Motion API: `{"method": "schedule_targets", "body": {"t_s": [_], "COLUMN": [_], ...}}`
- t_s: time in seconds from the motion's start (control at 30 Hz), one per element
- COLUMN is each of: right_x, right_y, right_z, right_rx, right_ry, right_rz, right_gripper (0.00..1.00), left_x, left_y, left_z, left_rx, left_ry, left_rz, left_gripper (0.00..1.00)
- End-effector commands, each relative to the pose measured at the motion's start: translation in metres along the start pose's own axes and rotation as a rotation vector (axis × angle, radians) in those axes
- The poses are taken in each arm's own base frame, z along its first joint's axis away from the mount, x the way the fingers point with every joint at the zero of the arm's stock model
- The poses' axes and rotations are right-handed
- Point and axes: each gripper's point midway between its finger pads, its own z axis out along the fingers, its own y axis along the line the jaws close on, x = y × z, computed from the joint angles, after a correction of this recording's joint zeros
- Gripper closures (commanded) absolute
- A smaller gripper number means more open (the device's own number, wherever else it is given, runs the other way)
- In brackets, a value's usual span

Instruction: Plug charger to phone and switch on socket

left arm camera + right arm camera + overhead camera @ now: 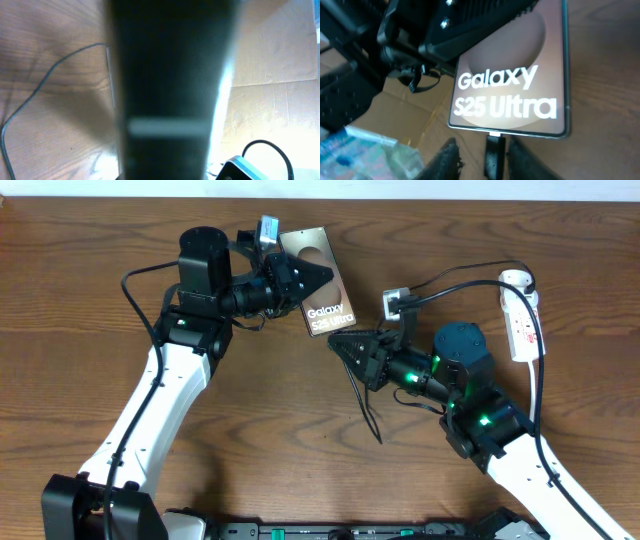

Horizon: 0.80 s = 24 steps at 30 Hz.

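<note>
The connector is in the phone's bottom edge and the robot's left gripper is holding the phone up, so the right gripper should take the phone's side edge [566,95] and lower it.
The bronze phone [330,305] with "Galaxy S25 Ultra" lettering is held up above the table's middle back. It fills the right wrist view [510,95]. My left gripper [318,277] is shut on the phone's upper part. The left wrist view is blocked by a dark blur. The charger's black connector [495,152] has its silver tip at the phone's bottom edge. My right gripper [338,340] is open, with its fingers [490,160] on either side of the connector and a gap at the left finger. The thin black cable [365,405] trails toward me. The white socket strip [522,320] lies at the far right.
The small white camera [395,303] with a black lead on my right arm sits between the phone and the socket. The socket's round plug head [515,278] and black leads loop at the right. Cardboard [415,125] and a colourful patterned sheet [365,150] show beyond the table.
</note>
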Motion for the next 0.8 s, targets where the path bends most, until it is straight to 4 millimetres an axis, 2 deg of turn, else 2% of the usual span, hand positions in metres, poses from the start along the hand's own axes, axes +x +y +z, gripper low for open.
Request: {"method": "schedule_targets", "body": {"t_s": [0.0,0.07,0.1,0.27,0.57,0.7,0.77], "right_x": [-0.022,-0.021,-0.021,-0.022,-0.021,-0.012,-0.009], "right_y": [0.003,0.004,0.003,-0.007,-0.006,0.007,0.011], "right_z": [-0.002,-0.002,-0.002,-0.007,-0.030,-0.044,-0.047], "right_rx": [0.016,0.015,0.018,0.027,-0.120,-0.250,-0.285], "right_ry": [-0.079,-0.075,-0.073,-0.055,0.048,0.124,0.145], "right_rz": [-0.031,-0.030,-0.029,-0.013,-0.080,-0.101,-0.115], "right_gripper": [0.50,0.33,0.28,0.18,0.22,0.30,0.31], "left_x": [0.033,0.033,0.033,0.035,0.054,0.060,0.061], "left_y": [-0.026,-0.026,-0.026,-0.027,-0.037,-0.040,-0.041], "left_z": [0.003,0.003,0.003,0.003,-0.002,-0.005,-0.005], "left_rx": [0.084,0.084,0.085,0.091,0.169,0.195,0.201], "left_ry": [0.139,0.138,0.138,0.149,0.256,0.287,0.296], "left_rz": [0.065,0.076,0.081,0.083,0.169,0.199,0.198], "left_gripper": [0.93,0.93,0.93,0.93,0.92,0.93,0.92]}}
